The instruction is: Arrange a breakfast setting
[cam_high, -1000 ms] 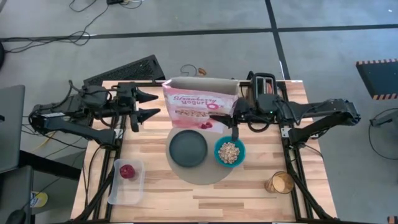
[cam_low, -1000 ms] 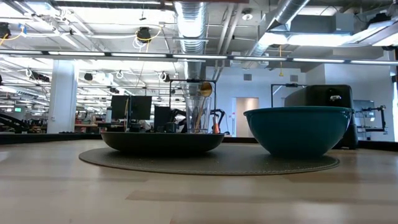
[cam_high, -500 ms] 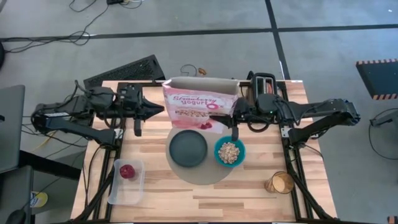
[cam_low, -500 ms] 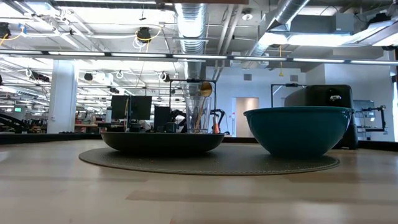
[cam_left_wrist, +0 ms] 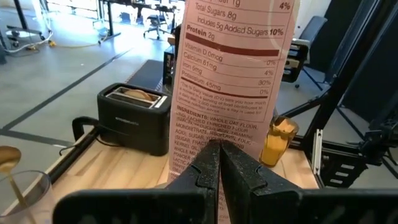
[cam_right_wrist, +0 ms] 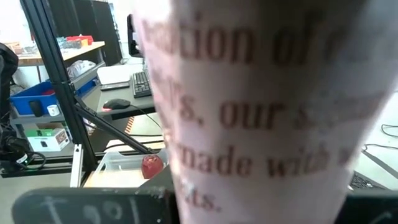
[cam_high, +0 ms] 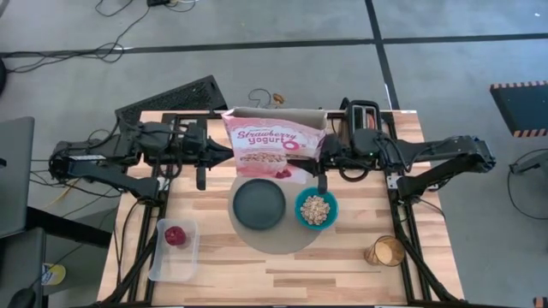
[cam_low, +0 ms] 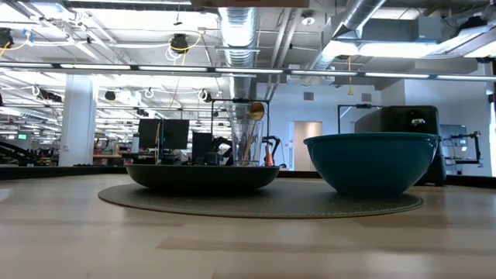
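My left gripper's closed fingers are only touching the cereal box's narrow side, so they should open and grip around that side point(cam_high: 235, 152) before my right gripper lets go.
A pink cereal box point(cam_high: 276, 145) hangs above the table's far middle, between my two grippers. My right gripper point(cam_high: 324, 158) is shut on its right edge. My left gripper point(cam_high: 228, 152) is shut, with its tips at the box's left side panel point(cam_left_wrist: 230, 81). On the round grey mat point(cam_high: 282, 244) stand the dark plate point(cam_high: 259, 205) and the teal bowl point(cam_high: 302, 205), which holds beige cereal point(cam_high: 317, 208). The red apple point(cam_high: 175, 236) lies in a clear tub. Bread point(cam_left_wrist: 138, 94) sticks out of the black toaster point(cam_left_wrist: 134, 118). A gold spoon point(cam_low: 256, 111) stands in a glass. My left gripper lays its shut fingertips point(cam_left_wrist: 211, 155) against the box's narrow left side panel point(cam_left_wrist: 214, 134), coming level from the table's left. My right gripper holds the box at its right edge point(cam_high: 320, 147), coming level from the table's right. The box fills the wrist view and hides the fingers. The box hangs clear of the table, its open top toward the far edge.
The toaster point(cam_high: 361, 115) stands at the far right corner, close behind my right gripper. A glass of orange liquid point(cam_high: 385, 251) is at the near right. The clear tub point(cam_high: 174, 248) sits near the left edge. The spoon glass point(cam_low: 246, 139) stands behind the plate.
My left gripper has shut and has moved toward the table's right until its tips reach the box's left side. My right gripper and the box have stayed where they were.
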Robot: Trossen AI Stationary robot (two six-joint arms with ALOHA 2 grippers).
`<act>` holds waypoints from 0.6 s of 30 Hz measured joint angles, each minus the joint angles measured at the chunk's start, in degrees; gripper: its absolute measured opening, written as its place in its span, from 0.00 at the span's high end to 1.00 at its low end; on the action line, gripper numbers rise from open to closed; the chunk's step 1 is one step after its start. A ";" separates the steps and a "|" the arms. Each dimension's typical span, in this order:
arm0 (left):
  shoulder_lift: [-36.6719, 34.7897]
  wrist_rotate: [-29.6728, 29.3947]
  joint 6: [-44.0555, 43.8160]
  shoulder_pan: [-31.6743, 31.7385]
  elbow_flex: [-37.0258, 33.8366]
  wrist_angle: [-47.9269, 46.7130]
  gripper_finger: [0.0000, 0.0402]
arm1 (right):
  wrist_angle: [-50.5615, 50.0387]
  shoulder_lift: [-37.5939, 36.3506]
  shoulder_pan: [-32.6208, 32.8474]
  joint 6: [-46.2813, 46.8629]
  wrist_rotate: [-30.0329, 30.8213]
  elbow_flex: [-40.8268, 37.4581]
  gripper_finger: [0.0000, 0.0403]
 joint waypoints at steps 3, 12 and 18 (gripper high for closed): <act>0.04 -0.02 -0.45 0.00 0.00 0.30 1.00 | -0.08 0.01 0.00 -0.02 0.00 0.00 0.72; -3.91 -0.04 -2.12 0.00 -0.04 -0.60 0.97 | -0.20 0.16 0.00 -0.17 -0.35 0.00 0.72; -5.81 -0.45 -3.12 0.02 -0.02 -0.84 0.75 | -0.97 0.16 0.00 -0.20 -0.42 0.00 0.72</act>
